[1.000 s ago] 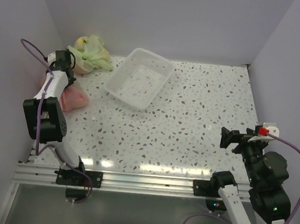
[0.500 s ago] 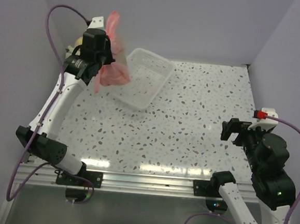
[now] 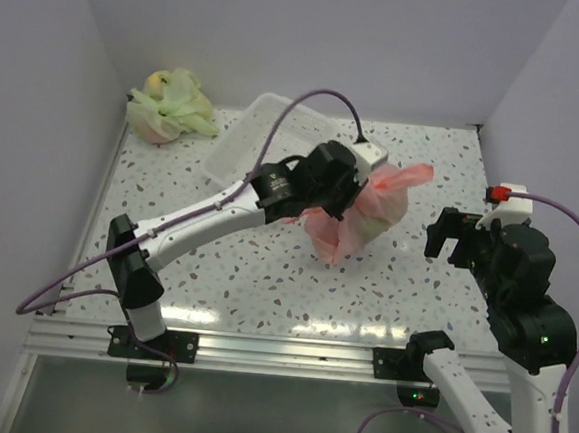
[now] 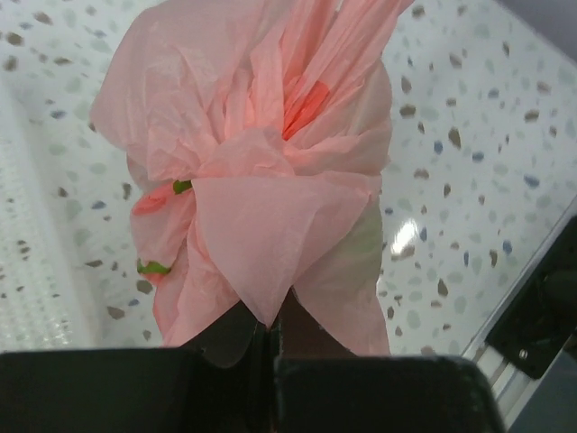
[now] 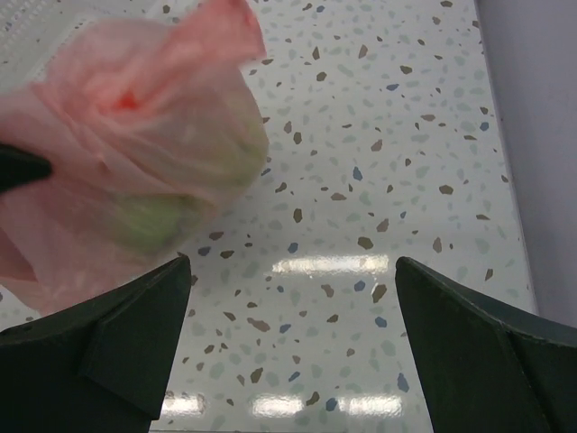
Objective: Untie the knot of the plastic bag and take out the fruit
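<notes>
The pink bag hangs slanted from my left gripper, so I need to lay the bag crosswise and retake a flap [image 4: 275,230] beside the knot before pulling it open.
The pink plastic bag [image 3: 362,217] hangs from my left gripper [image 3: 339,193] over the middle right of the table. In the left wrist view the bag [image 4: 261,171] fills the middle of the frame, its plastic bunched at a knot [image 4: 270,149], and my left gripper [image 4: 270,317] is shut on a flap of it. Green fruit [image 4: 361,244] shows through the plastic. In the right wrist view the bag [image 5: 135,153] is at the left, blurred, with green fruit [image 5: 153,221] inside. My right gripper [image 3: 451,242] is open and empty, just right of the bag; it also shows in the right wrist view [image 5: 290,271].
A white basket [image 3: 250,143] stands at the back, behind my left arm. A pale green bag [image 3: 168,107] with fruit lies in the back left corner. Walls close in at the left, back and right.
My left arm has swung the pink bag from the left side, over the basket, to the middle right of the table near my right gripper. My right arm has shifted slightly.
</notes>
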Tool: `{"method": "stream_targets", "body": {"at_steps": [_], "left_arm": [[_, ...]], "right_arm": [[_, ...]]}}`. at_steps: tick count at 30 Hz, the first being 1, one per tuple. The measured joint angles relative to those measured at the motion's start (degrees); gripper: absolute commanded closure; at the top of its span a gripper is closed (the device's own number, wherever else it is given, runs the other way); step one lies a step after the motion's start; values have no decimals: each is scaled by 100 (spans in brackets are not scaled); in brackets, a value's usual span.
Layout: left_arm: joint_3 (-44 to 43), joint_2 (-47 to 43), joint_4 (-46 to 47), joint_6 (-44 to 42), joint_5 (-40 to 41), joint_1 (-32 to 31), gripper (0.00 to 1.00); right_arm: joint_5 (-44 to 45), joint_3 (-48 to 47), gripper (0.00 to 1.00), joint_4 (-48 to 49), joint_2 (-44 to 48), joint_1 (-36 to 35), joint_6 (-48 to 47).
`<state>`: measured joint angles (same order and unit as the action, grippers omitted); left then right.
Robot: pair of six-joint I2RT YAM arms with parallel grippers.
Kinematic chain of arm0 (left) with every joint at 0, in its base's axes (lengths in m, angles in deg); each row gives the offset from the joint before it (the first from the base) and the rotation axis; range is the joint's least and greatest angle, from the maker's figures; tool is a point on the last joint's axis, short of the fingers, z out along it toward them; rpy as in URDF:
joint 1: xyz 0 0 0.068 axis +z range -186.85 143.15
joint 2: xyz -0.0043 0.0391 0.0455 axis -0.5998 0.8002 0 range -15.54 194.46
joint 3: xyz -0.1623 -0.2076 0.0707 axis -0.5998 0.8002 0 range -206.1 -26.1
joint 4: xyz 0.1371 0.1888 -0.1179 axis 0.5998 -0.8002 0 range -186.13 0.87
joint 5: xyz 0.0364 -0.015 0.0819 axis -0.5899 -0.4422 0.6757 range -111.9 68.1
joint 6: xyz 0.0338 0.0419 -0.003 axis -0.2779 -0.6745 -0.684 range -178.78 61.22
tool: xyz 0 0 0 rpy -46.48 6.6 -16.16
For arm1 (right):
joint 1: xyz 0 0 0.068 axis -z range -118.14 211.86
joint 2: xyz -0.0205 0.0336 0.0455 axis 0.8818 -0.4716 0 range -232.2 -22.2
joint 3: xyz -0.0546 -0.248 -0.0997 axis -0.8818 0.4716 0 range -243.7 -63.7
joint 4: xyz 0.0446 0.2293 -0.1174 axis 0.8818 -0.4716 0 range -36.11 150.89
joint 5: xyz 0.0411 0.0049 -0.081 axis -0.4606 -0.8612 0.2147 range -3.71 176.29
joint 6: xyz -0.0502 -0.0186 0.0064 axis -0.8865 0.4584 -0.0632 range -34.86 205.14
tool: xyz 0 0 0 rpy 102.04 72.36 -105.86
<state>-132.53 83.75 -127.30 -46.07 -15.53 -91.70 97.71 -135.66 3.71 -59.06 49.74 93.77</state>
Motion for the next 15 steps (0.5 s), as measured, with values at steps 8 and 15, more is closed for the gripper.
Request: {"method": "stream_targets", "body": {"at_steps": [8, 15], "left_arm": [[2481, 177, 1222, -435, -37, -957, 93], [4424, -538, 2024, -127, 184, -1394, 58]], "right_arm": [[68, -186, 1, -184, -343, 0, 144], [-328, 140, 2, -190, -826, 0, 380]]}}
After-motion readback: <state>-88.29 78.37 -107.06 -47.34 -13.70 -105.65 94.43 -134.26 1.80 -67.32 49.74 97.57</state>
